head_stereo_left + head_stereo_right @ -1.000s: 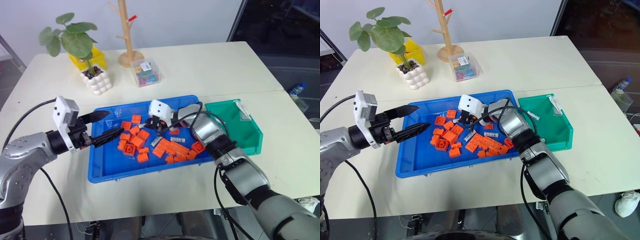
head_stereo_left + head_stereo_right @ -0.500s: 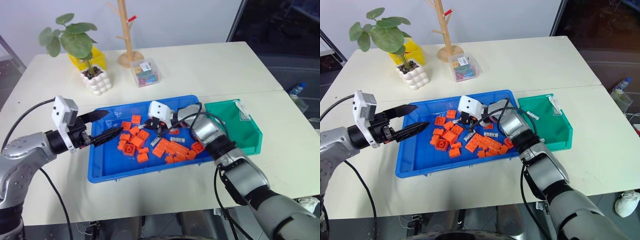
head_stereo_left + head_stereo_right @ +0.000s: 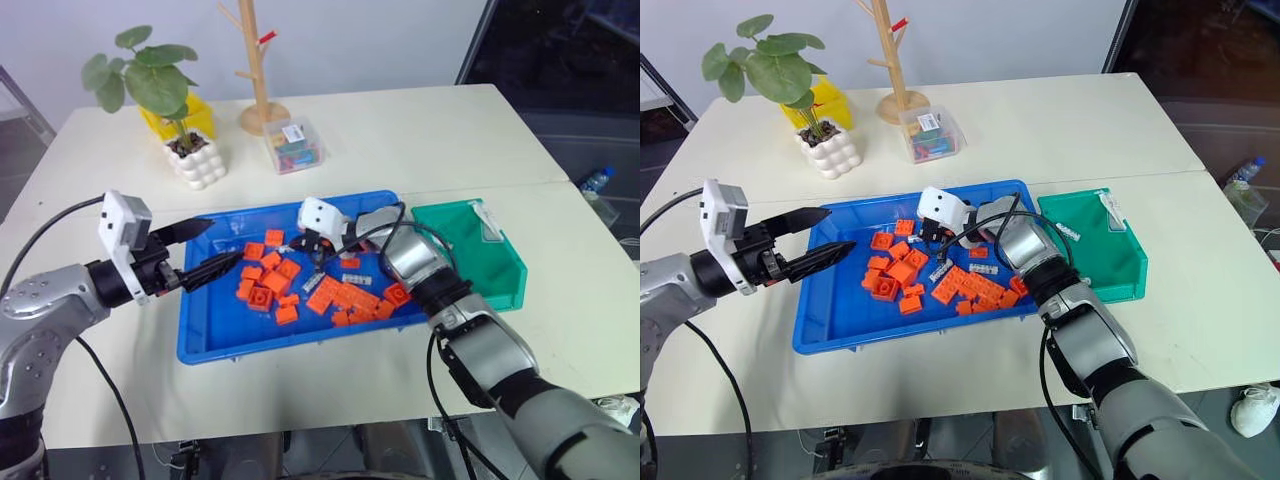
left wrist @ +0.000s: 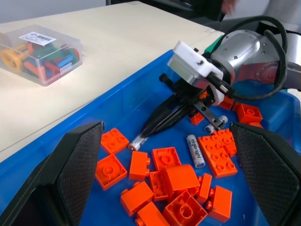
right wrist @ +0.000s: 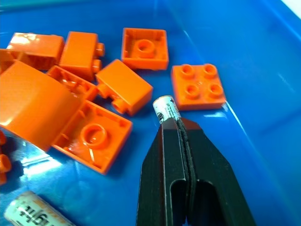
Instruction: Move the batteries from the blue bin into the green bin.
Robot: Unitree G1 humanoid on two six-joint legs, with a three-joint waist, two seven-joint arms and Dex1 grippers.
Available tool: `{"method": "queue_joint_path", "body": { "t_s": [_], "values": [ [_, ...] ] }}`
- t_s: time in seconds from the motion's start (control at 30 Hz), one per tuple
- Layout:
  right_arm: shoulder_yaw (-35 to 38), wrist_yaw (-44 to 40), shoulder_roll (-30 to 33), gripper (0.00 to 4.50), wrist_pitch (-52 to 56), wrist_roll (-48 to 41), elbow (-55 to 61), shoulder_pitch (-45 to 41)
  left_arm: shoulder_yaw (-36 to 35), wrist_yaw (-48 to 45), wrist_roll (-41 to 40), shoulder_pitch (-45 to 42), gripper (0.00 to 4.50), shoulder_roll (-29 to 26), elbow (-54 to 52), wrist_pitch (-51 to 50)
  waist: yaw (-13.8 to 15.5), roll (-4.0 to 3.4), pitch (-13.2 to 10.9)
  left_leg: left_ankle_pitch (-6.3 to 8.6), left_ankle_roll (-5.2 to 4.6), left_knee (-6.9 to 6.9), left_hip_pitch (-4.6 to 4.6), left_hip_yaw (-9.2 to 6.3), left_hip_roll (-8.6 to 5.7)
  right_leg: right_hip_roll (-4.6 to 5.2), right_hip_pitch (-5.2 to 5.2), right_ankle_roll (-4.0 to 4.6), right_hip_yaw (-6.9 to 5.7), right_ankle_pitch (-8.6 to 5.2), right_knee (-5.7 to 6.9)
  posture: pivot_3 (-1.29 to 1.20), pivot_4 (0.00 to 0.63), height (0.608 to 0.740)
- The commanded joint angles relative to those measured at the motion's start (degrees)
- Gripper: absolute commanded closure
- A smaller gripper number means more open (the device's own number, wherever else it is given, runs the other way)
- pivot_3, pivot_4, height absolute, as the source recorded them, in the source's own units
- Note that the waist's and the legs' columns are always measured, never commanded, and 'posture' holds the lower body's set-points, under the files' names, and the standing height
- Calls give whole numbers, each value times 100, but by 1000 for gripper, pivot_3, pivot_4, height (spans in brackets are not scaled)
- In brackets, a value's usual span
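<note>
My right gripper's fingers are shut together above the battery, and its end shows past them. Next, I open them and close around the battery's sides (image 4: 138, 142), with that gripper.
The blue bin (image 3: 200, 340) lies in the middle of the table, with orange bricks (image 3: 270, 282) and several batteries in it. My right gripper (image 5: 178, 125) is low inside the bin and shut on a battery (image 5: 165, 109), whose end sticks out past the fingertips. The left wrist view shows this gripper (image 4: 143, 134) with that battery's tip (image 4: 136, 142). Other batteries lie loose among the bricks (image 4: 194, 150), (image 5: 33, 209). The left gripper (image 3: 205, 250) hovers open over the bin's left end, holding nothing. The green bin (image 3: 470, 250) stands against the blue bin's right side.
A clear box of colourful bits (image 3: 292, 146) stands behind the blue bin. A wooden stand (image 3: 258, 100), a plant in a white pot (image 3: 190, 160) and a yellow box (image 3: 175, 115) are at the back left. The table's front edge is close to the blue bin.
My right gripper's fingers have closed on the battery and stay low in the blue bin. The left arm has moved a little to the left.
</note>
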State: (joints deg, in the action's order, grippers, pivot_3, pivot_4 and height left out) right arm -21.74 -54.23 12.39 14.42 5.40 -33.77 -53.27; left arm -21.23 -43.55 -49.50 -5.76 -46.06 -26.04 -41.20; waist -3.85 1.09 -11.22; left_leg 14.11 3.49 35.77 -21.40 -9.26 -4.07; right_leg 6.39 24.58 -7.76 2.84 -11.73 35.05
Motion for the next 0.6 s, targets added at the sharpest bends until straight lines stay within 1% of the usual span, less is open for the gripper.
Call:
{"method": "queue_joint_path", "body": {
  "t_s": [0.03, 0.07, 0.17, 0.2, 0.23, 0.27, 0.37, 0.4, 0.5, 0.6],
  "values": [
    [307, 48, 60, 4493, 226, -134, 452, -341, -115, -51, -63, -89, 0, -91, -61, 19, -1, -1, -1, 0, 0, 0, -2, 0, 0, 0, 2, 0, 0, 0, 0, 0, 150, 740],
    [332, 30, 74, 4493, 281, -157, 508, -364, -102, -61, -57, -99, 0, -91, -49, 19, -4, -1, -1, 0, 0, 0, -2, 0, 0, 0, 3, 0, 0, 0, 0, 0, 150, 740],
    [324, -73, 113, 3726, 387, -169, 649, -336, -58, -83, -40, -144, 0, -85, -22, 19, -12, -1, -1, 0, 0, -4, -2, 0, 1, -1, 6, 0, 0, 0, 0, 0, 150, 740],
    [314, -90, 121, 3252, 411, -167, 687, -314, -53, -89, -36, -153, 0, -83, -16, 18, -12, -1, -1, 0, 0, -5, -1, -1, 1, -1, 6, 0, 0, 0, 0, 0, 150, 740],
    [290, -115, 135, 2902, 430, -156, 731, -282, -51, -95, -31, -157, 0, -82, -12, 20, -12, -1, -1, 0, 0, -5, -1, 0, 1, -1, 6, 0, 0, 0, 0, 0, 150, 740],
    [258, -153, 153, 2299, 450, -146, 777, -245, -52, -98, -29, -157, 0, -80, -11, 21, -8, -1, -1, 0, 0, -5, -2, 0, 1, -1, 6, 0, 0, 0, 0, 0, 150, 740],
    [177, -248, 171, 759, 485, -110, 866, -162, -69, -101, -27, -131, 0, -78, -23, 22, -6, -1, -1, 0, 0, -5, -3, 0, 1, 0, 6, 0, 0, 0, 0, 0, 150, 740],
    [155, -258, 162, 365, 479, -100, 872, -147, -81, -99, -31, -116, 0, -78, -35, 18, -7, -1, -1, 0, 0, -5, -3, 0, 1, 0, 6, 0, 0, 0, 0, 0, 150, 740],
    [89, -264, 85, 365, 402, -78, 748, -155, -109, -134, -50, -65, 0, -137, -75, -31, -15, -1, -1, 0, 0, -5, -2, 0, 1, -1, 7, 0, 0, 0, 0, 0, 150, 740],
    [26, -199, -32, 365, 184, -6, 349, -252, -138, -248, 4, -16, 0, -295, -74, -59, -14, -1, -1, 0, 0, -7, -2, 0, 2, -2, 9, 1, 0, 0, 1, 0, 150, 740]
  ]
}}
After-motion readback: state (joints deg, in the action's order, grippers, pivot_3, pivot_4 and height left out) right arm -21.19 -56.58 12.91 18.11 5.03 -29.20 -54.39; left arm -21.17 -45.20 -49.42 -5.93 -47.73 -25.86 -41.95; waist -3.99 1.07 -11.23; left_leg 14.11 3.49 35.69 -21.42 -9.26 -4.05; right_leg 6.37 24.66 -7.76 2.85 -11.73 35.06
